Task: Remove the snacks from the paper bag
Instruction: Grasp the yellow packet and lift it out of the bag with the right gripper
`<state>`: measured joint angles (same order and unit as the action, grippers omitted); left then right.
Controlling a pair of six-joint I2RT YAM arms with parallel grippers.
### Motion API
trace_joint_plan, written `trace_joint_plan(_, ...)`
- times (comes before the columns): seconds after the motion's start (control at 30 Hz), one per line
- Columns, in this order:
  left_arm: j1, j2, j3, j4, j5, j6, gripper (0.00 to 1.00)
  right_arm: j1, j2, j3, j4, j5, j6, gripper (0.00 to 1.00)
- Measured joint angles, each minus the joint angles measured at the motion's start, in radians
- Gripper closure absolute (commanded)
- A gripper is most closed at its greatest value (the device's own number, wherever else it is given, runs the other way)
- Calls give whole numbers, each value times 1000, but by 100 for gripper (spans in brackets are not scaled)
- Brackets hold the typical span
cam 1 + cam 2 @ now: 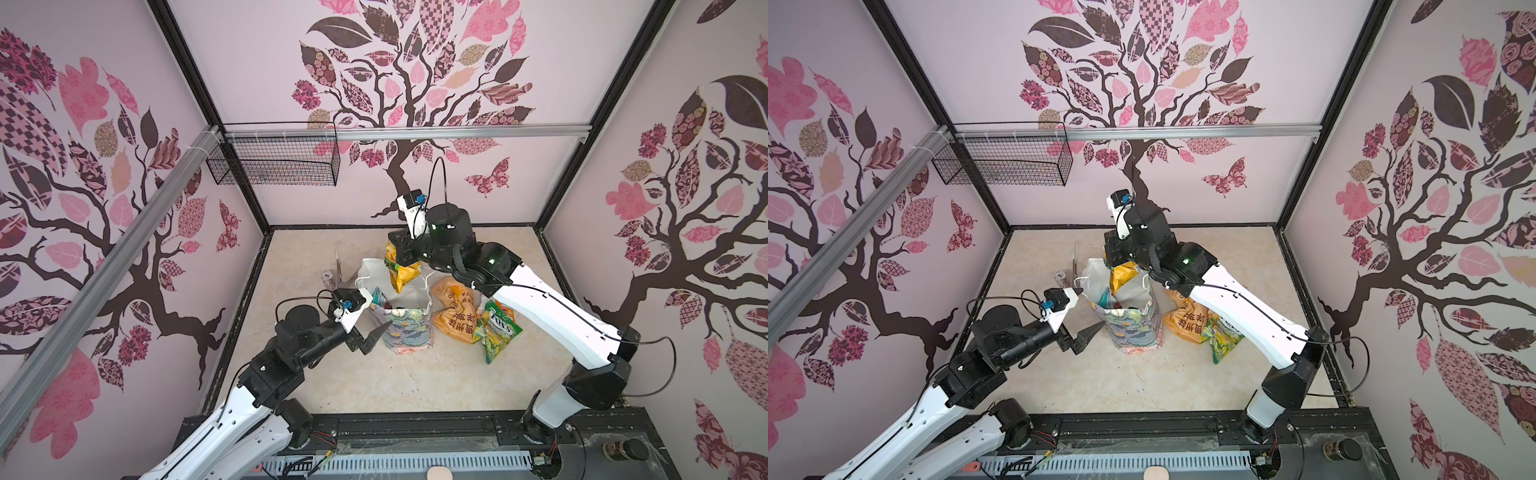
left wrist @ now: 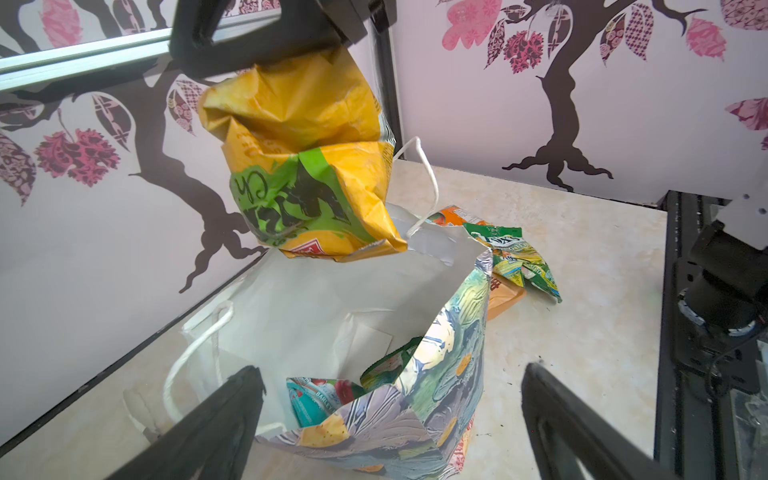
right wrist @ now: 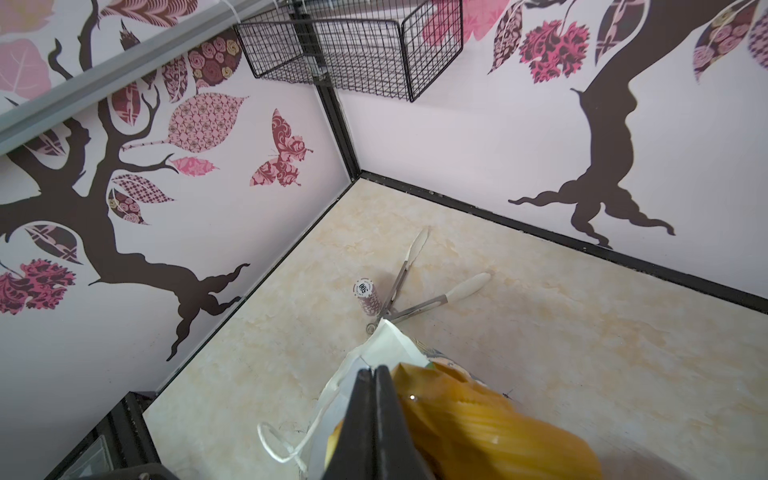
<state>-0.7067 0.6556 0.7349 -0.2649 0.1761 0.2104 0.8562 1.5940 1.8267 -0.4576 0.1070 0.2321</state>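
My right gripper is going to let go of the yellow snack packet, which hangs just above the bag's mouth, on the floor (image 1: 474, 278) just behind the large orange packet.
The floral paper bag (image 1: 409, 332) (image 1: 1136, 330) stands upright and open in the middle of the floor, white inside (image 2: 299, 307). My right gripper (image 1: 404, 258) (image 3: 374, 370) is shut on the top of a yellow snack packet with a green patch (image 1: 400, 274) (image 2: 307, 166) (image 3: 478, 424), which hangs just above the bag's mouth. A teal-red packet (image 2: 316, 395) and a green one (image 2: 390, 361) lie inside the bag. A large orange packet (image 1: 453, 307) and a green-yellow FOX'S packet (image 1: 496, 328) lie on the floor to its right. My left gripper (image 1: 374, 338) (image 2: 390, 370) is open at the bag's near left corner, holding nothing.
Metal tongs (image 3: 469, 284) (image 1: 338, 262) and a small patterned cylinder (image 3: 368, 297) (image 1: 328, 277) lie behind the bag on the left. A black wire basket (image 1: 274, 160) hangs on the back wall. Walls close in the floor on three sides.
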Motion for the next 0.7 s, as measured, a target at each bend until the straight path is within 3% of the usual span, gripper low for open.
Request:
trace_joint_plan(0.5,0,33,0,0,180,-1,2,-10,-162,-32,96,302,-119,100)
trace_joint_plan(0.7,0,66,0,0,255,-4,2,-90,-215,-137,148,393,-166,100)
